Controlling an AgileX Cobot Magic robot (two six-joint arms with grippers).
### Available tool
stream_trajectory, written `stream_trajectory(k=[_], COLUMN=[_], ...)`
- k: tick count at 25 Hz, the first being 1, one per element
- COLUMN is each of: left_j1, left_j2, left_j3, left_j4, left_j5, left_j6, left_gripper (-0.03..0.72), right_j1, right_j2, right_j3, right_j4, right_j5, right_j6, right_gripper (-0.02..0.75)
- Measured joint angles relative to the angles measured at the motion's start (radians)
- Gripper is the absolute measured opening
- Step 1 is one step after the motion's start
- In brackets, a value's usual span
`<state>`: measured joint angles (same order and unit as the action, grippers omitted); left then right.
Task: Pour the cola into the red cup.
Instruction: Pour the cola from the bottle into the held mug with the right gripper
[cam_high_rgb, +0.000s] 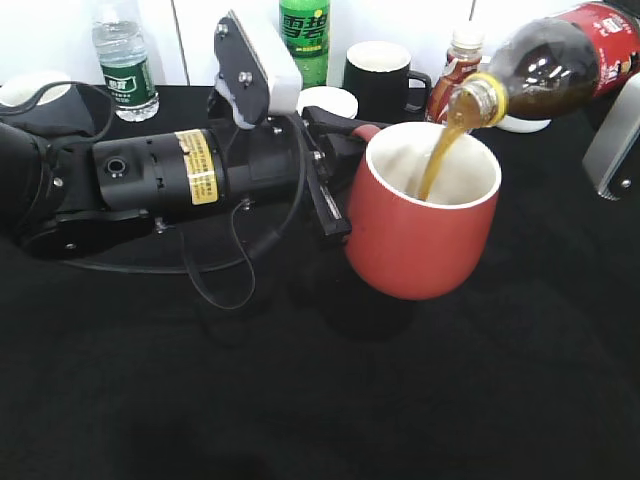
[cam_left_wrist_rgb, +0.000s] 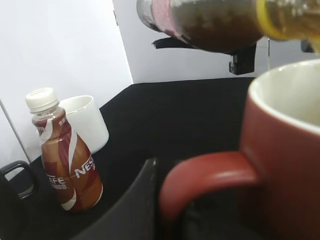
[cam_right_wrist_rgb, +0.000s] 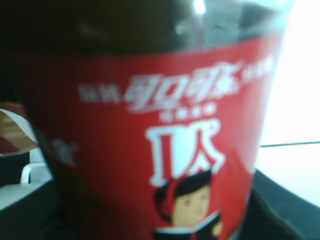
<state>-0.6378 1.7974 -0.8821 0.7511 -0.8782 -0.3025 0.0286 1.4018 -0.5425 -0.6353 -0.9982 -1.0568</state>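
Next, I let go of the red cup with my left gripper so that it rests on the black table (cam_high_rgb: 182, 194) just in front of the water bottle.
The red cup (cam_high_rgb: 420, 225) is held above the black table, tilted slightly. My left gripper (cam_high_rgb: 335, 170) is shut on its loop handle (cam_left_wrist_rgb: 210, 172). The cola bottle (cam_high_rgb: 560, 65) is held tipped mouth-down at the upper right, and a brown stream falls from its yellow-ringed neck (cam_high_rgb: 482, 100) into the cup's white inside. My right gripper is shut on the bottle; only part of the arm (cam_high_rgb: 615, 150) shows. The red label (cam_right_wrist_rgb: 160, 140) fills the right wrist view. The bottle (cam_left_wrist_rgb: 210, 22) also shows above the cup's rim (cam_left_wrist_rgb: 285, 92) in the left wrist view.
Along the back stand a water bottle (cam_high_rgb: 125, 65), a green Sprite bottle (cam_high_rgb: 305, 40), a white cup (cam_high_rgb: 328, 100), a dark mug (cam_high_rgb: 380, 80) and a Nescafe bottle (cam_high_rgb: 455, 75), which also shows in the left wrist view (cam_left_wrist_rgb: 62, 155).
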Motion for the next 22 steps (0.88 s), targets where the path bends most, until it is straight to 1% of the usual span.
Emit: stream_trajectory(k=[22], left_j1=[0.0], left_j2=[0.0], left_j3=[0.0], left_j4=[0.014], left_j5=[0.004], left_j6=[0.002], left_gripper=[0.045], right_j1=[0.0], right_j2=[-0.002], right_j3=[-0.002], right_j4=[0.018], right_j5=[-0.007], right_j6=[-0.108], right_gripper=[0.49])
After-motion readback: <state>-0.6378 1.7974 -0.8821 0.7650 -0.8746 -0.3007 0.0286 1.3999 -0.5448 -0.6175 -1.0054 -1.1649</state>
